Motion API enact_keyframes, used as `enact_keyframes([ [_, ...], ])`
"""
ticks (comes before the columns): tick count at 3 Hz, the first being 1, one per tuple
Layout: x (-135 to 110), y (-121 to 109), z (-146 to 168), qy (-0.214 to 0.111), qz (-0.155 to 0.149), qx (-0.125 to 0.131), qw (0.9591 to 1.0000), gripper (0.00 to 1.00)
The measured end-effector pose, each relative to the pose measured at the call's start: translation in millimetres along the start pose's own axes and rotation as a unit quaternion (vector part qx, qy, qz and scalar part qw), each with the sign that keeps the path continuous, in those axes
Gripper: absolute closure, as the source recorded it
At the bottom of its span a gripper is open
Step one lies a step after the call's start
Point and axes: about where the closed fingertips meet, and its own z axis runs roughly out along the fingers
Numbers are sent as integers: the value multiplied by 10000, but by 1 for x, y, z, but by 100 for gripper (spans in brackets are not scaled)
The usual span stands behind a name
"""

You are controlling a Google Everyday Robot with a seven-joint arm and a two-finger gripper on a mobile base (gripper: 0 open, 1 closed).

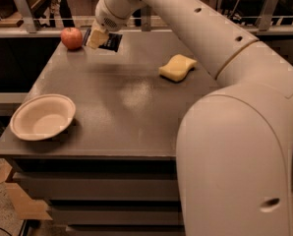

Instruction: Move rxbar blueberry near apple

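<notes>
Next, my gripper lets go of the rxbar blueberry on the grey table (98, 51) next to the red apple, near the far edge of the table.
The red apple (72, 38) sits at the far left corner of the grey table (122, 102). My gripper (98, 38) hangs just right of the apple, shut on the rxbar blueberry (110, 41), a flat dark navy bar whose ends stick out on both sides of the pale fingers (95, 39). The bar is held low over the far edge of the table, a short gap from the apple. Whether it touches the surface I cannot tell.
A yellow wavy sponge (177, 67) lies at the far right of the table. A pale round bowl (42, 117) stands near the front left corner. My large white arm (235, 132) fills the right side. A rail (48, 31) runs behind the table.
</notes>
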Motion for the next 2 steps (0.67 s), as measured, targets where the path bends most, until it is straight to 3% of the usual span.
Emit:
enact_keyframes([
  [1,5,-26,30,83,289,350,9989,100],
  [2,13,-38,48,111,564,499,9971,100],
])
